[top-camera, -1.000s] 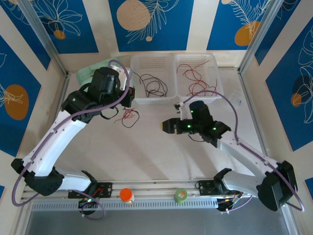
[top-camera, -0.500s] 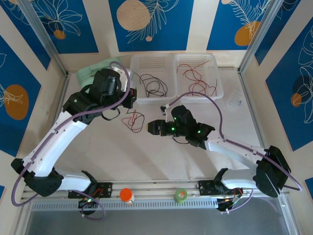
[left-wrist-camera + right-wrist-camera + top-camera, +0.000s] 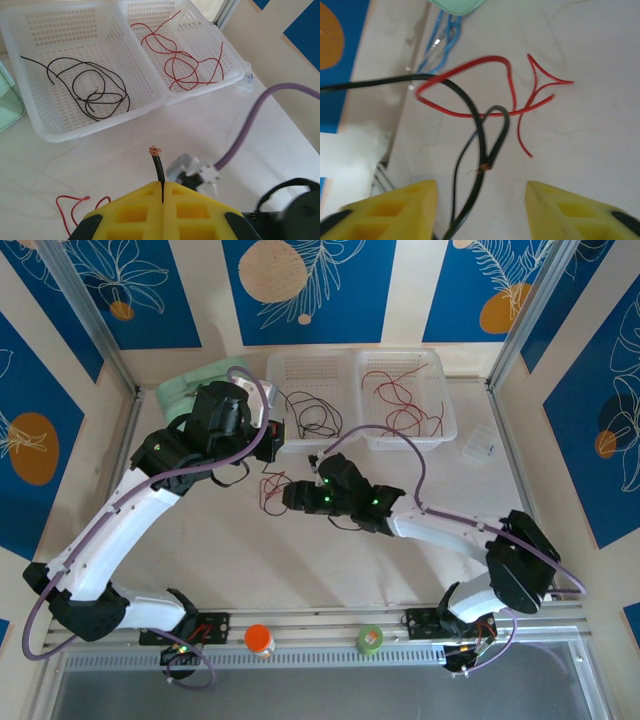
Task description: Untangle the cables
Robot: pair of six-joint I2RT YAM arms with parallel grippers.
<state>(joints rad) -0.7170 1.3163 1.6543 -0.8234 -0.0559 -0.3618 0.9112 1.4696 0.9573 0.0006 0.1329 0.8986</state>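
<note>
Next, my left gripper lets go of the black cable in the air, and the cable will drop onto the white table (image 3: 341, 492) in front of the edge the two baskets share.
A loose tangle of red and black cables (image 3: 268, 485) lies on the white table in front of the baskets. My left gripper (image 3: 277, 435) (image 3: 162, 186) hangs above it, yellow fingers shut on a black cable (image 3: 158, 165) whose frayed copper end sticks out past the tips. My right gripper (image 3: 288, 496) (image 3: 480, 185) sits low at the tangle's right side, open. A black cable (image 3: 481, 150) loops between its fingers without touching them, crossed by a red cable (image 3: 470, 114) farther ahead.
Two white mesh baskets stand at the back: the left basket (image 3: 310, 357) holds a black cable (image 3: 90, 90), the right basket (image 3: 445, 400) red cable (image 3: 180, 65). A pale green object (image 3: 180, 390) and a blue cord (image 3: 440, 40) lie at far left. A clear piece (image 3: 478, 448) rests at right.
My right arm has swung left across the table until its gripper reached the tangle. The tangle has shifted slightly. The left gripper stays shut on its black cable.
</note>
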